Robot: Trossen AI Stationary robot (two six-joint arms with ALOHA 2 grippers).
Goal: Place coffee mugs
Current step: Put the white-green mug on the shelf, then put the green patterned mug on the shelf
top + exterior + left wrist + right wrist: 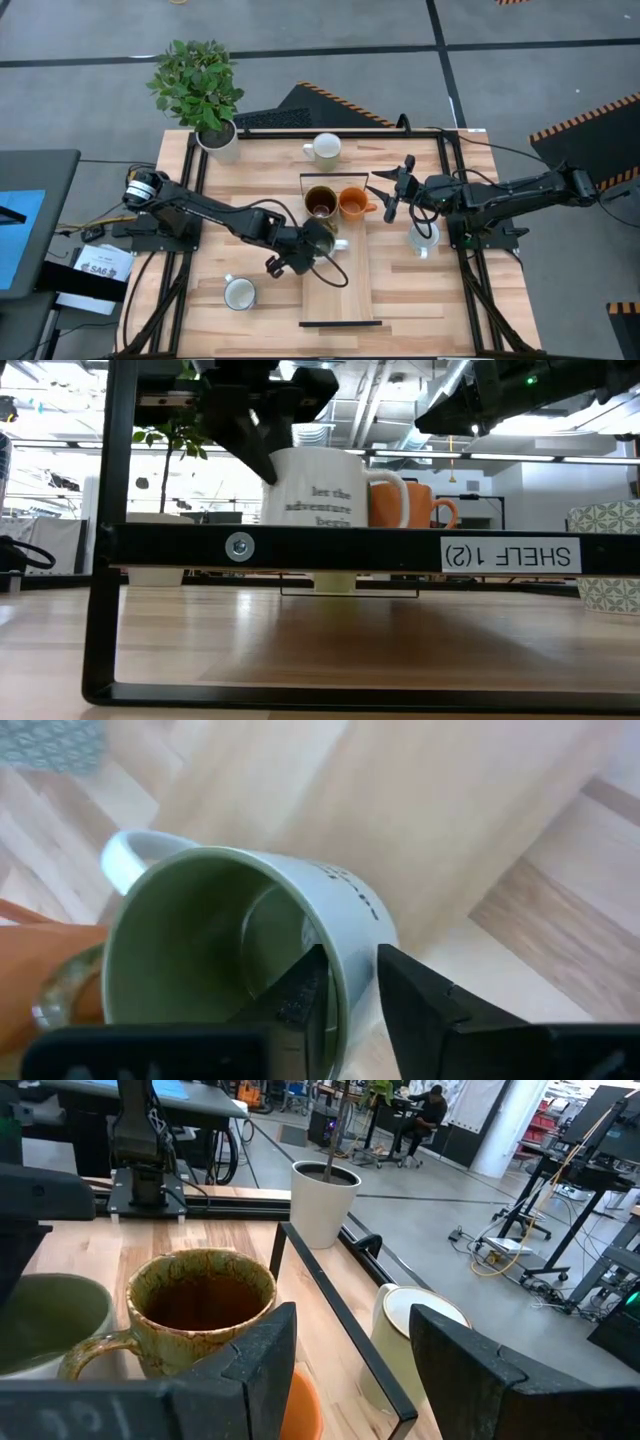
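The robot's right gripper needs to next go to the patterned mug under the right arm and close on the mug's rim [421, 224], opposite its handle.
My left gripper [308, 243] is shut on a white mug with a green inside and black lettering [318, 500] over the black-framed wooden shelf [340, 290] at the table's middle. On the shelf's far part stand a brown-olive glazed mug [320, 202] and an orange mug [352, 203], side by side. My right gripper [393, 197] is open and empty, just right of the orange mug and above it; its wrist view shows the glazed mug [200, 1305] ahead. A white mug [325, 148] stands at the far edge, another [238, 293] at the near left, and a patterned one [424, 238] under the right arm. My left gripper holds the lettered mug by its rim [332, 942], on the side away from the handle [135, 855]. One finger [300, 995] is inside the mug and one [415, 995] outside. The fingers slant down from the table's left. The mug is upright; the shelf's front bar hides its base.
A potted plant in a white pot [215, 135] stands at the far left corner. A black keyboard [272, 120] lies beyond the far edge. The near half of the shelf board [340, 300] is bare. Black frame rails [455, 190] run along the table's sides.
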